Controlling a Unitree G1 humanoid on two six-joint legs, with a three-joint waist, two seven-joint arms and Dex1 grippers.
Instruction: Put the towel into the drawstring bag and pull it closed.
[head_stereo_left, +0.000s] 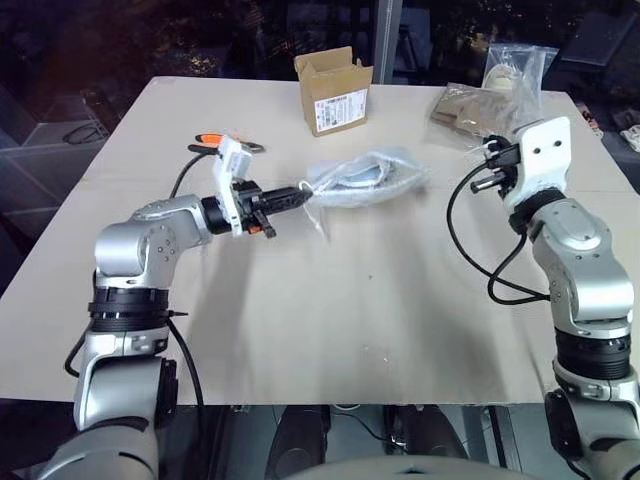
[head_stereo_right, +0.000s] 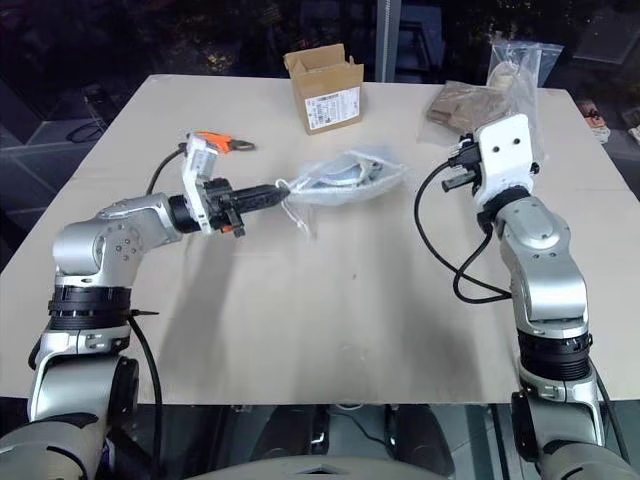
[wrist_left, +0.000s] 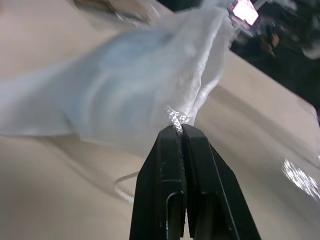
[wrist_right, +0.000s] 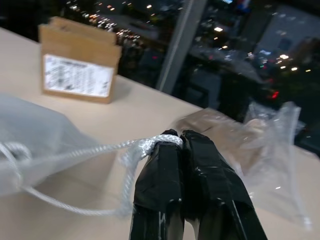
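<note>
Next, my left gripper lets go of the white cord on the bare beige table (head_stereo_left: 321, 237), just to the left of the bag.
The white semi-sheer drawstring bag (head_stereo_left: 368, 175) hangs stretched above the table between my two arms. The light-blue towel (head_stereo_left: 352, 181) shows through its fabric, inside it. My left gripper (wrist_left: 179, 129) is shut on the white cord (wrist_left: 175, 118) where the bag's mouth bunches together, at the bag's left end (head_stereo_left: 306, 196). My right gripper (wrist_right: 173, 138) is shut on another stretch of the cord (wrist_right: 100, 150), which runs back to the bag's other end. The right hand (head_stereo_left: 492, 160) is raised to the right of the bag.
A small cardboard box (head_stereo_left: 333, 90) stands at the back of the beige table (head_stereo_left: 350, 330). A clear plastic bag with brown contents (head_stereo_left: 490, 95) lies at the back right. An orange-handled tool (head_stereo_left: 215, 143) lies behind my left hand.
</note>
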